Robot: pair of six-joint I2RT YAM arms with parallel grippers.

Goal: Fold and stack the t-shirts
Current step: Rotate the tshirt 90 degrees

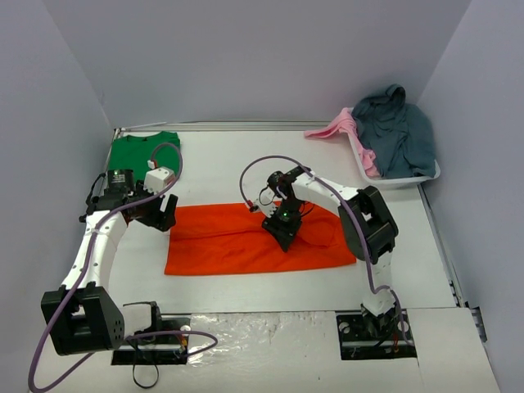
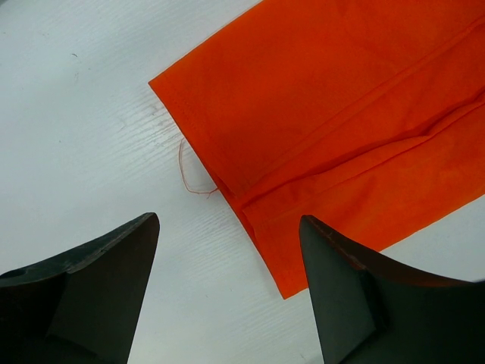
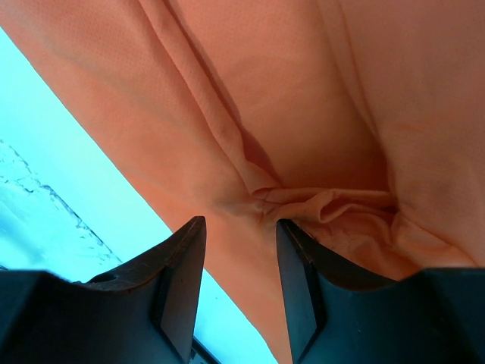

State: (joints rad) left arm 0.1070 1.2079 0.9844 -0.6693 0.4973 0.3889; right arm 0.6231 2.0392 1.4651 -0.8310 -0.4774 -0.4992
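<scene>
I should next lift my open right gripper away from the orange t-shirt's bunched wrinkle, then close it with no cloth between the fingers.
The orange t-shirt (image 1: 221,246) lies in the middle of the table, folded into a long flat strip. The green t-shirt (image 1: 141,152) lies folded at the back left. My left gripper (image 1: 164,218) hovers open and empty just off the orange shirt's left end. In the left wrist view the shirt's layered end (image 2: 341,114) lies ahead of the gripper (image 2: 227,227), and a loose thread hangs from its edge. My right gripper (image 1: 282,231) is low over the middle of the strip. In the right wrist view it (image 3: 241,224) is open over a bunched wrinkle in the orange cloth (image 3: 303,91).
A white basket (image 1: 401,180) stands at the back right with a blue-grey garment (image 1: 401,131) and a pink one (image 1: 336,127) spilling over its rim. Grey walls close in the left, back and right sides. A shiny sheet (image 1: 262,327) lies between the arm bases.
</scene>
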